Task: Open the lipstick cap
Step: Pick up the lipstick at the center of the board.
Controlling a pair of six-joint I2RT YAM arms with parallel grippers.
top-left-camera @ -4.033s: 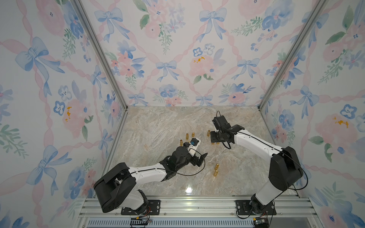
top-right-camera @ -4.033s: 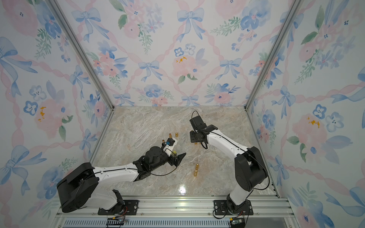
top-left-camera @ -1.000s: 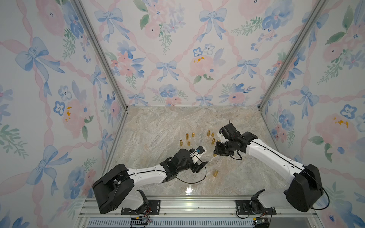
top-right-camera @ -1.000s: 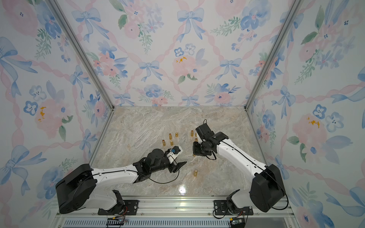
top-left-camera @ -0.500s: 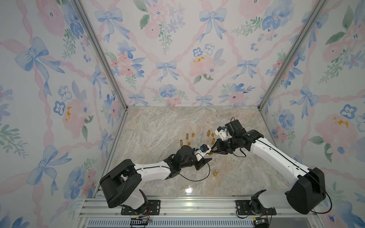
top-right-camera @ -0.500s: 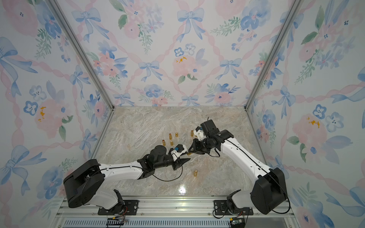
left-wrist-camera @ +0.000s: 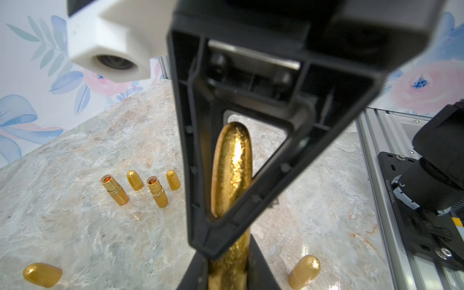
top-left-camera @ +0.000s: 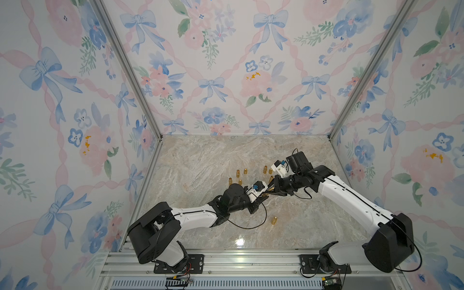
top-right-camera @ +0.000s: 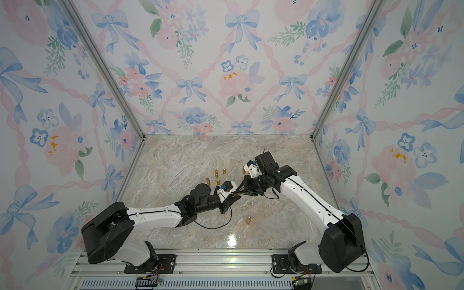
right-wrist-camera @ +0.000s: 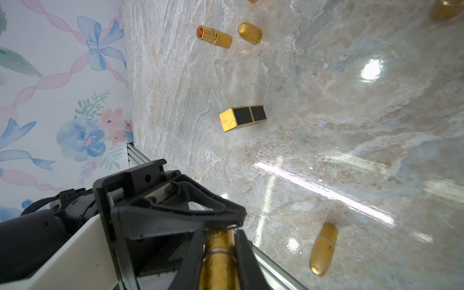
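Note:
The right gripper's fingers span the seam ring and clamp tube and cap together, so the robot should open its right gripper, take only the rounded cap (left-wrist-camera: 234, 145) and pull.
A gold, bullet-shaped lipstick (top-left-camera: 266, 193) (top-right-camera: 237, 192) hangs above the marble table, held between both grippers in both top views. My left gripper (top-left-camera: 261, 197) (left-wrist-camera: 228, 268) is shut on one end of it. My right gripper (top-left-camera: 271, 190) (right-wrist-camera: 221, 251) is shut on the other end. In the left wrist view the lipstick (left-wrist-camera: 232, 163) runs from my jaws through the right gripper's black finger (left-wrist-camera: 276, 170) to a rounded tip. In the right wrist view a thin seam ring on the lipstick (right-wrist-camera: 218, 268) sits between the right fingers. The left gripper's finger (right-wrist-camera: 175, 213) covers the far end.
Several gold tubes and caps stand in a cluster (top-left-camera: 238, 172) behind the grippers, four of them uncapped tubes (left-wrist-camera: 114, 190). One gold lipstick (top-left-camera: 274, 220) stands alone near the front. A black-and-gold square lipstick (right-wrist-camera: 242, 118) shows in the right wrist view. An aluminium rail (top-left-camera: 238, 261) borders the front.
The right arm carried the lipstick toward the left gripper, and the left arm reached forward. The left gripper, open a second ago, has shut on the lipstick's free end.

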